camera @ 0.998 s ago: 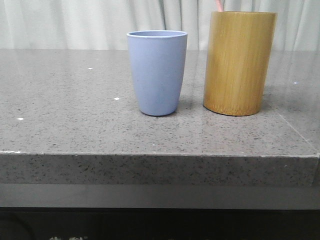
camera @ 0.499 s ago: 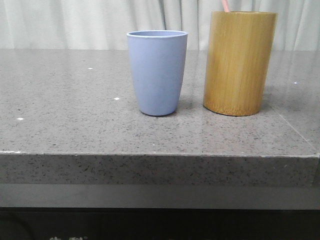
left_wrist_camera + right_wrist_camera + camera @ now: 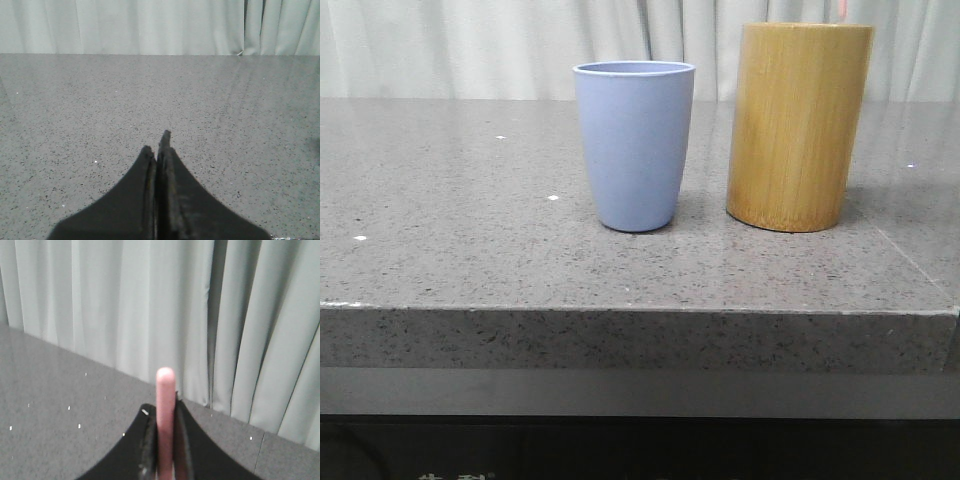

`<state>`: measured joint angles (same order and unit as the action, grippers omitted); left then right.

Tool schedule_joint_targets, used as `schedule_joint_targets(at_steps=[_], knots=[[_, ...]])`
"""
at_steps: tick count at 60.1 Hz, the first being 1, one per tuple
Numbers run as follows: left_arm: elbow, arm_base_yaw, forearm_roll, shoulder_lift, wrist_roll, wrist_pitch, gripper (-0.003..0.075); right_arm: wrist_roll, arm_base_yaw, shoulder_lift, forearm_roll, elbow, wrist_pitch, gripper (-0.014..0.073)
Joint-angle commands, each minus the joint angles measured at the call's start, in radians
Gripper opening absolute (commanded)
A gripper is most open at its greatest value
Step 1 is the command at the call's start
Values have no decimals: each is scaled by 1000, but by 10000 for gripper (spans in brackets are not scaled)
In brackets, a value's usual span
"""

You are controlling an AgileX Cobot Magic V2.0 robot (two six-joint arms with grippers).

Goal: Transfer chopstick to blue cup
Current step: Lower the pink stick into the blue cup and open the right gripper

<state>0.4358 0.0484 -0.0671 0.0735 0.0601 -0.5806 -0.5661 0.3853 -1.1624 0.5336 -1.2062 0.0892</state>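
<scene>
Next, my right gripper lets go of the chopstick upright in the middle of the blue cup's opening, and the chopstick will then tip against the rim [image 3: 593, 68] on the side away from the bamboo cylinder.
The blue cup [image 3: 634, 145] stands upright at the middle of the grey stone table [image 3: 470, 230]. In the right wrist view my right gripper [image 3: 163, 409] is shut on a pale pink chopstick [image 3: 165, 382] that sticks up between the jaws, with the curtain behind it. In the front view only a faint pink bit of the chopstick [image 3: 842, 8] shows at the top edge, above the bamboo cylinder [image 3: 798, 125]. My left gripper [image 3: 156, 146] is shut and empty over bare tabletop. Neither gripper shows in the front view.
The tall yellow-brown bamboo cylinder stands just right of the blue cup, a small gap between them. A pale curtain [image 3: 470, 45] hangs behind the table. The table's front edge [image 3: 620, 310] runs across the front view, its right end near the frame's right side.
The pink chopstick tip above the bamboo cylinder has moved from its left rim to the right and up, now almost out of the front view. The cups have not moved.
</scene>
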Motion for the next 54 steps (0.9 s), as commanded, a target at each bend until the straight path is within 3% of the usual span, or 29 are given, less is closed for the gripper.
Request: schedule_joint_targets(at_steps=[1,11,31,54], knots=[[23,-1,-9,12,-4,86,-19,-12,2,49,56,-38,-127,-116],[23,-1,-9,12,-4,86,-19,-12,32,59,136,-38,-185,-116],[23,-1,-9,12,-4,86,-19,-12,241,-90,150,-38,-218,-116],[23,-1,-9,12,-4,86,-19,-12,250,-299,150,-37,-233,-109]])
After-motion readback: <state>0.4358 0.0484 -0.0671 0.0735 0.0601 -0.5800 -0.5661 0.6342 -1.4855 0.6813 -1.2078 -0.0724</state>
